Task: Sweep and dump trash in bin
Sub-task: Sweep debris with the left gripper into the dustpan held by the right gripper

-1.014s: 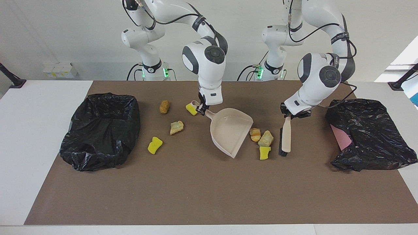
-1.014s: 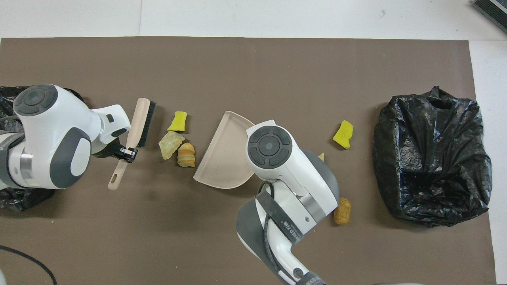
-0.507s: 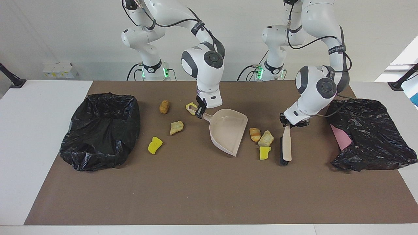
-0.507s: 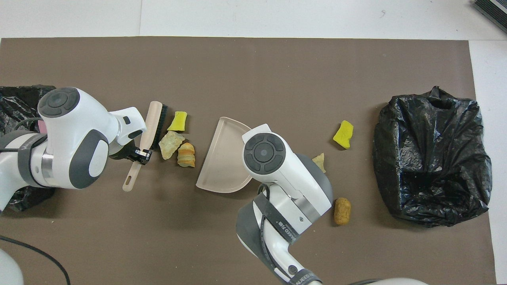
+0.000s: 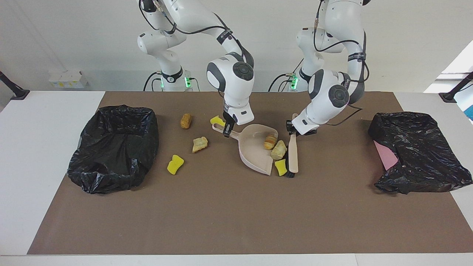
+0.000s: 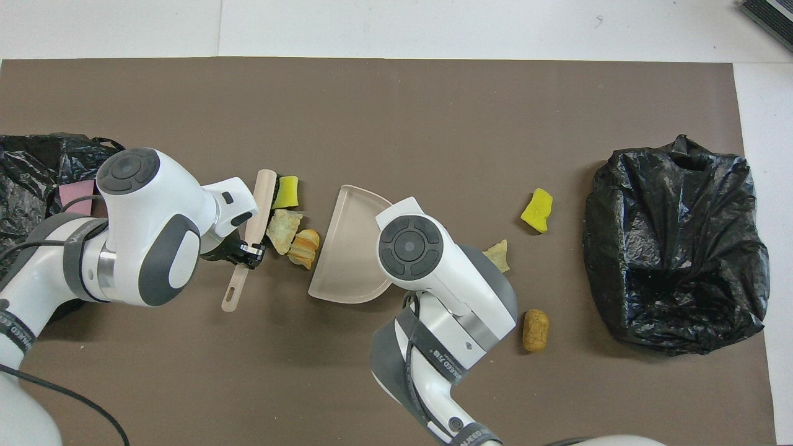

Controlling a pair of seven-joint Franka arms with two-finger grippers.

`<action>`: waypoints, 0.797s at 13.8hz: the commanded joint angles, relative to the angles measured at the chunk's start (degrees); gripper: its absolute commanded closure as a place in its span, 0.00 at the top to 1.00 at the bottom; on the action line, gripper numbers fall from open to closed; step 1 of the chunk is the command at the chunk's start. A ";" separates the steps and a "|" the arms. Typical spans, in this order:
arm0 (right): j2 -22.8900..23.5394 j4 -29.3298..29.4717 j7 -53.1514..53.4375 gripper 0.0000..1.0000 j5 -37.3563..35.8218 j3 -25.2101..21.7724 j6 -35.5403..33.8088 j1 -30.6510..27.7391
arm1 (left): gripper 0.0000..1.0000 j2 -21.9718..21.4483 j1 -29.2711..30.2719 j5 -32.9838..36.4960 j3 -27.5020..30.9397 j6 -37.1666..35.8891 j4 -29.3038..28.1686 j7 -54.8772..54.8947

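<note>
The brush, its bristles now down behind the scraps at the pan's opening, will be let go by my left gripper on the bare brown mat (image 6: 332, 371) between my arms, at a spot nearer me than where the beige dustpan is now.
My right gripper (image 5: 226, 130) is shut on the handle of the beige dustpan (image 5: 254, 149), which rests on the brown mat. My left gripper (image 5: 293, 128) is shut on the handle of the brush (image 5: 293, 155), its bristles down on the mat against the pan's mouth. An orange lump (image 5: 270, 141) lies inside the pan. A tan lump (image 5: 278, 150) sits at its lip. A yellow sponge (image 5: 281, 167) lies between brush and pan edge. More trash is scattered toward the bin (image 5: 114, 147): a brown lump (image 5: 186, 120), a tan lump (image 5: 200, 144) and two yellow sponges (image 5: 175, 164) (image 5: 217, 120).
The bin is a black bag-lined box at the right arm's end of the table. A second crumpled black bag (image 5: 421, 151) with a pink sheet lies at the left arm's end. The brown mat (image 5: 236, 214) is bare along the edge farthest from the robots.
The left arm has swept the brush toward the dustpan, pushing three scraps with it; the orange lump has gone into the pan. The right gripper has turned the pan slightly.
</note>
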 commanded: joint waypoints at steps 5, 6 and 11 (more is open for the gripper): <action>-1.06 0.10 -5.95 0.00 -1.75 0.09 0.55 -1.61 | 0.00 -1.98 -3.03 -4.60 -0.49 -2.36 0.24 -4.43; -1.41 0.18 -6.47 0.00 -1.75 0.17 0.46 -2.40 | 0.00 -2.68 -2.42 -4.07 -0.23 -2.45 0.15 -4.35; -5.80 0.45 -13.15 0.00 -0.44 0.17 -0.33 -7.49 | 0.00 -3.48 1.27 6.03 0.48 -2.28 2.87 -7.06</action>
